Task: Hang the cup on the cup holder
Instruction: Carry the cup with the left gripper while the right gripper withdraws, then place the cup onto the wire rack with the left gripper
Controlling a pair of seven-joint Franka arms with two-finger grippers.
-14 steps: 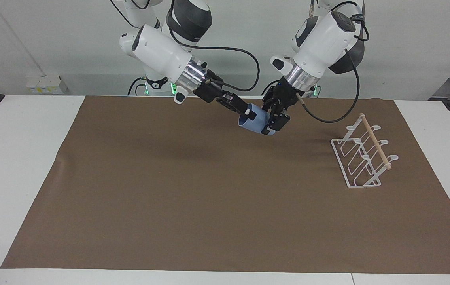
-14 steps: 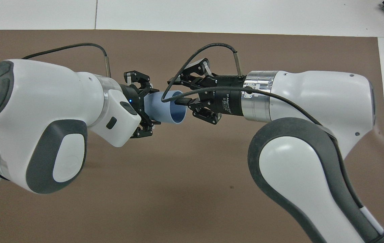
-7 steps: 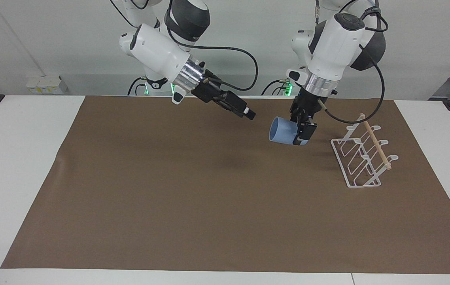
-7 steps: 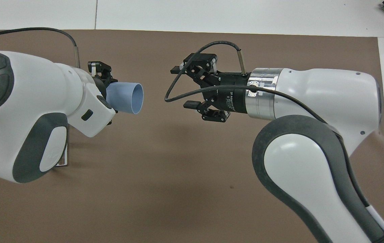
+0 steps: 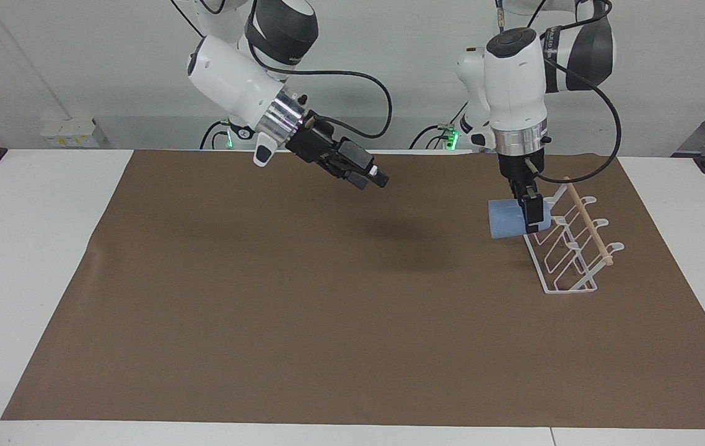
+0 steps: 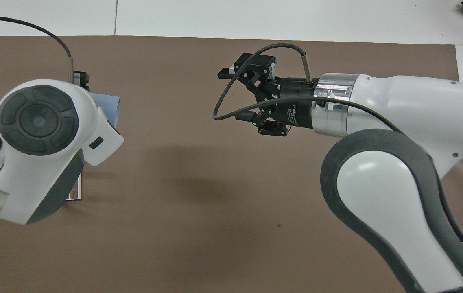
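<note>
The robot's left gripper should release the light-blue cup on a peg at the white wire cup holder's far end (image 6: 63,130).
The light-blue cup (image 5: 505,218) hangs in the air on its side, with my left gripper (image 5: 532,215) shut on its base end. The white wire cup holder (image 5: 566,248) stands on the mat at the left arm's end. Whether cup and cup holder touch I cannot tell. From overhead only part of the cup (image 6: 108,106) shows past the left arm, and just a corner of the cup holder (image 6: 74,196). My right gripper (image 5: 370,179) (image 6: 234,96) is open and holds nothing, up over the mat's middle.
A brown mat (image 5: 328,310) covers most of the white table (image 5: 30,248). The light wooden dowel (image 5: 588,220) runs along the cup holder's top. Cables loop from both wrists.
The right gripper opened, let go of the cup and drew back. The left gripper swung the cup from above the mat's middle over to the cup holder and now points down at a slant.
</note>
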